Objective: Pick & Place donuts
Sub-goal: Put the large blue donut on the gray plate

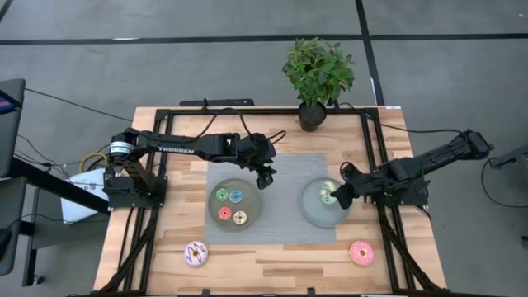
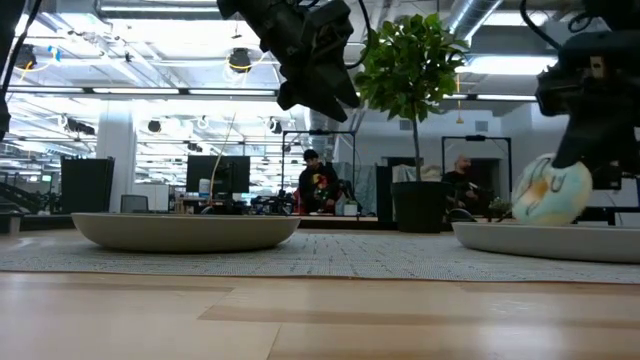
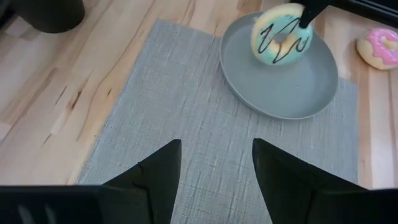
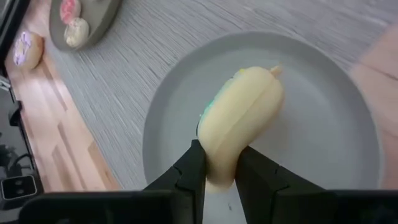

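Note:
My right gripper will release the large blue donut on the grey plate beneath it (image 1: pixel 341 200) (image 4: pixel 297 173), close to the plate's rim that is nearest the base of its arm.
My right gripper (image 1: pixel 337 196) is shut on a larger blue-iced donut (image 3: pixel 281 40) with a dark squiggle, held over the right grey plate (image 1: pixel 312 213). My left gripper (image 1: pixel 266 176) hangs open above the grey mat, beside the far right rim of the left plate (image 1: pixel 211 198), and touches nothing. Several tiny donuts (image 1: pixel 230 205) lie flat in that left plate. A purple-white donut (image 1: pixel 195 253) and a pink donut (image 1: pixel 361 252) lie flat on the wood near the table's near edge. My right gripper pinches the large blue donut's ring (image 4: pixel 219 163) between its two fingers, which come slanting down from the table's right. The donut stands on edge, tilted, with its pale underside (image 4: pixel 245 112) toward the wrist camera. Whether its lower edge (image 2: pixel 545 218) touches the plate, I cannot tell.
A grey mat (image 1: pixel 285 194) lies under both plates. A potted plant (image 1: pixel 318 78) stands at the table's far edge. Black frame rails (image 1: pixel 375 140) run along the table's sides. Bare wood (image 1: pixel 280 256) lies between the two loose donuts.

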Robot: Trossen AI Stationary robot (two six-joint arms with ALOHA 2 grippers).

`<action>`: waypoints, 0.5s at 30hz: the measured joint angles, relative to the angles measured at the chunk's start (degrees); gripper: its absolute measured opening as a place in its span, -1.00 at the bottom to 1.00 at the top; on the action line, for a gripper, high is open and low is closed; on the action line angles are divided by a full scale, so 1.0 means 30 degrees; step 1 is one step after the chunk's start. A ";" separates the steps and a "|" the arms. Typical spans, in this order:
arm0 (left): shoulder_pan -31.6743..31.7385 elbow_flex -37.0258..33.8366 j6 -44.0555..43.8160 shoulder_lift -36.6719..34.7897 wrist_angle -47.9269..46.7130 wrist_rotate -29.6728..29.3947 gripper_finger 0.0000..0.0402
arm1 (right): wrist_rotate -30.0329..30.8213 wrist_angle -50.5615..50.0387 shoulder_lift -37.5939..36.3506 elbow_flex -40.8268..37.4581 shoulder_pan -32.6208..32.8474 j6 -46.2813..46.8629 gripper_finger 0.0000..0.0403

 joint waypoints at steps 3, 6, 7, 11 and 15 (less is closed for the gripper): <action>0.0001 0.0000 -0.0006 0.0007 0.0006 -0.0198 -0.05 | 0.0014 -0.0884 -0.0535 0.0000 0.0480 0.0794 -0.66; 0.0007 0.0000 -0.0007 0.0007 0.0002 -0.0248 -0.05 | 0.0007 -0.2314 -0.0980 0.0000 0.1073 0.1824 -0.66; 0.0007 0.0000 -0.0011 0.0007 0.0000 -0.0261 -0.05 | 0.0007 -0.2785 -0.1027 0.0000 0.1275 0.2190 -0.66; 0.0006 0.0000 -0.0016 0.0015 0.0007 -0.0444 -0.05 | 0.0007 -0.3914 -0.1087 0.0000 0.1915 0.3240 -0.66; 0.0007 0.0000 -0.0029 0.0015 0.0007 -0.0797 -0.05 | -0.0042 -0.4488 -0.1071 0.0000 0.2233 0.3625 -0.66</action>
